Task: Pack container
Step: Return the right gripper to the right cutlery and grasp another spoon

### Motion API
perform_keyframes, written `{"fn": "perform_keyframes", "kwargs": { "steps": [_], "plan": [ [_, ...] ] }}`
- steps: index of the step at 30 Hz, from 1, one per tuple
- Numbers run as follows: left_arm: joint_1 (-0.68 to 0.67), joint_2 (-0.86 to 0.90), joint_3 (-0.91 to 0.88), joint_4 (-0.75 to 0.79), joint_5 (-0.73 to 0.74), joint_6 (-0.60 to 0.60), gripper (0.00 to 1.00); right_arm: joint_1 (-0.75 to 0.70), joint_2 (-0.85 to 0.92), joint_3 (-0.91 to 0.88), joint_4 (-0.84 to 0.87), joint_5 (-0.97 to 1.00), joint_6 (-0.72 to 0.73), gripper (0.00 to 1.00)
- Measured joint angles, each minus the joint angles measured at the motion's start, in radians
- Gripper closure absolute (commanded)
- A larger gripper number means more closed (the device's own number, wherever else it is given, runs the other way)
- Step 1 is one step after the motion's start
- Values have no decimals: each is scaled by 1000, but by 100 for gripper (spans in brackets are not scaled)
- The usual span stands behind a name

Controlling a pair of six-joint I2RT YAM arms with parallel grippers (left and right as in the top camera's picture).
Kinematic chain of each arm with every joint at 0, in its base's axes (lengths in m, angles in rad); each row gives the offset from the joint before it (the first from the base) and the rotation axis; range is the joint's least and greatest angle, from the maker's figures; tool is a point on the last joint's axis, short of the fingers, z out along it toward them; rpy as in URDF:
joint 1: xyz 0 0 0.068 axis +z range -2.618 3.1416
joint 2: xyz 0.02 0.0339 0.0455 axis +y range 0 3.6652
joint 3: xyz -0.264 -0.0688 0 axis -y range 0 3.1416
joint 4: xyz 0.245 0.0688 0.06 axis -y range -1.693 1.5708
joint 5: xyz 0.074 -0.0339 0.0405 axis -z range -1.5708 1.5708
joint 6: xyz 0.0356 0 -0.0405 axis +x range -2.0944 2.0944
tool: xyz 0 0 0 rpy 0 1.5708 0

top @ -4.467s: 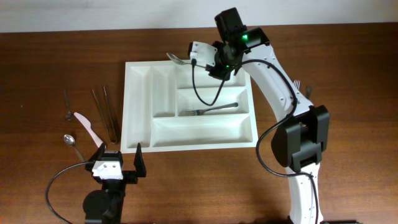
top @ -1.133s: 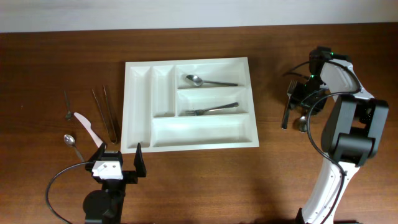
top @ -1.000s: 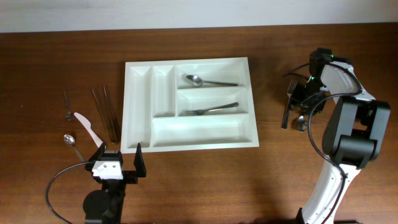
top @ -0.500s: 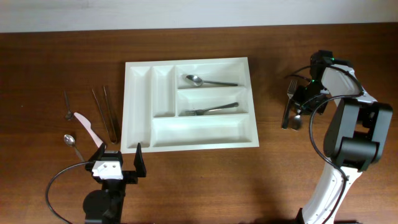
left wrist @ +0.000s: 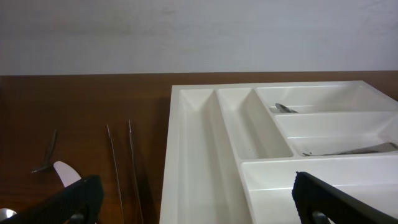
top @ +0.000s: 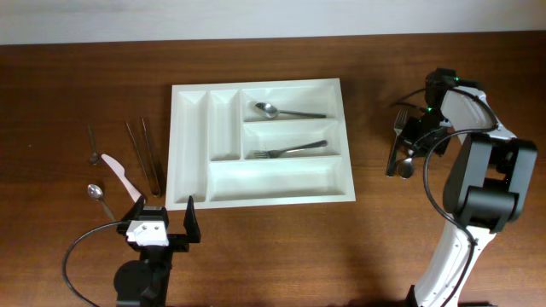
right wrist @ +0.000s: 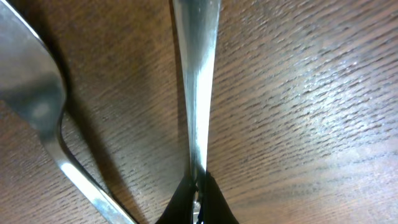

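Note:
The robot's right gripper will release the steel utensil on top of the spoon (top: 294, 112) in the tray's top long compartment.
The container (top: 273, 180) is a white cutlery tray in mid-table; it also fills the right of the left wrist view (left wrist: 199, 143). A spoon (top: 286, 111) lies in its top long compartment and a fork (top: 290, 151) in the middle one. My right gripper (top: 418, 141) is down among loose cutlery to the tray's right. In the right wrist view it (right wrist: 198, 186) is shut on a flat steel cutlery handle (right wrist: 198, 93) lying on the wood, and I cannot tell which utensil it is. My left gripper (top: 165, 206) rests open near the tray's front left corner, holding nothing (left wrist: 196, 180).
A fork (right wrist: 31, 93) lies just left of the pinched handle. Fork tines (top: 400, 124) show beside the right gripper. Left of the tray lie a small spoon (top: 92, 147), two chopsticks (top: 147, 155), a white knife (top: 119, 176) and a spoon (top: 99, 198).
The right arm left the tray, where a spoon now lies, and came down on the cutlery at the right. Its jaws closed on a handle within the last second. The left arm has not moved.

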Motion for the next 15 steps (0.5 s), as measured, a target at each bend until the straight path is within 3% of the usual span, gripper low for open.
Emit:
{"fn": "perform_keyframes", "kwargs": {
  "steps": [15],
  "plan": [
    [0,0,0,0,0,0,1,0,57,312,-207,5,-50,96]
  ]
}}
